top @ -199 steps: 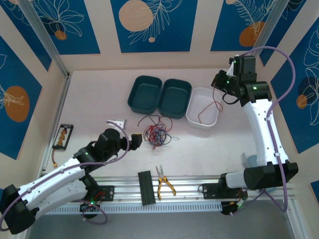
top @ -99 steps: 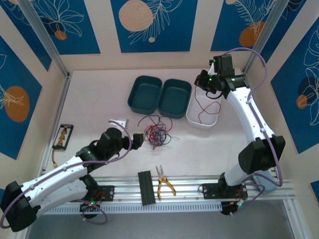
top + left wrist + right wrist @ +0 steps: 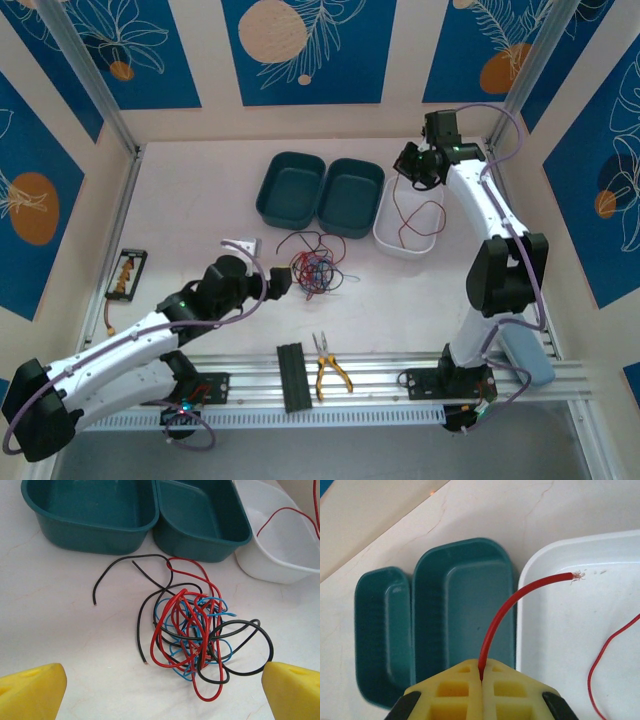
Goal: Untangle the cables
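Observation:
My right gripper is going to release the single red cable inside the white tub point(image 3: 418, 225) point(image 3: 622, 680) next to the teal tubs.
The cables point(image 3: 312, 268) lie as a red, blue and black tangle on the table in front of the teal tubs. In the left wrist view the tangle point(image 3: 192, 630) sits just ahead of my left gripper point(image 3: 162, 692), which is open, with its yellow fingertips point(image 3: 30, 695) wide apart on either side. My left gripper point(image 3: 275, 283) is low, just left of the pile. My right gripper point(image 3: 412, 165) hangs above the white tub's point(image 3: 408, 246) far edge, shut on a single red cable point(image 3: 400, 215) that droops into the tub. That cable point(image 3: 497, 620) rises from my right gripper point(image 3: 481, 680), its frayed end free.
Two empty teal tubs point(image 3: 290, 188) point(image 3: 350, 197) stand left of the white tub. Yellow-handled pliers point(image 3: 330, 372) and a black block point(image 3: 292, 377) lie on the front rail. A small black holder point(image 3: 125, 275) sits at the far left, and a small white piece point(image 3: 238, 245) near my left arm.
My right gripper has swung left and lower with the red cable. My left gripper has crept slightly toward the tangle.

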Available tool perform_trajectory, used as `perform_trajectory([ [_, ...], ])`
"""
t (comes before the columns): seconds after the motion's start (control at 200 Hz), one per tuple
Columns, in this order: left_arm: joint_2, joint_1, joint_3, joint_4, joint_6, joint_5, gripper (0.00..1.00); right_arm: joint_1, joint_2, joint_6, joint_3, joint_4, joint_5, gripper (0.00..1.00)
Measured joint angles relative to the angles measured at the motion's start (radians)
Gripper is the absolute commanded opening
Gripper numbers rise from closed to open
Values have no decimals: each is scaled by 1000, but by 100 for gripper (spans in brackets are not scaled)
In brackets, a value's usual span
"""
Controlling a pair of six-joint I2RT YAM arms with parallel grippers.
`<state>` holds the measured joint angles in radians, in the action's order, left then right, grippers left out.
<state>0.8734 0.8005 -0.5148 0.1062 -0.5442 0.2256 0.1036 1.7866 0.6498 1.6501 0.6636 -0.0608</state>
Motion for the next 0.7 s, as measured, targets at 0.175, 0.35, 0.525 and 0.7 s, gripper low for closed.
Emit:
perform_trajectory([
  [0.175, 32, 0, 0, -15, 0, -10, 100, -21, 85, 15, 60, 11, -41, 0],
  [0.35, 72, 0, 0, -18, 0, -17, 100, -18, 169, 52, 92, 38, -101, 0],
  [0.525, 101, 0, 0, -23, 0, -32, 100, -5, 244, 94, 92, 77, -142, 0],
  [0.7, 122, 0, -1, -40, 0, -45, 100, 5, 310, 122, 92, 95, -145, 0],
])
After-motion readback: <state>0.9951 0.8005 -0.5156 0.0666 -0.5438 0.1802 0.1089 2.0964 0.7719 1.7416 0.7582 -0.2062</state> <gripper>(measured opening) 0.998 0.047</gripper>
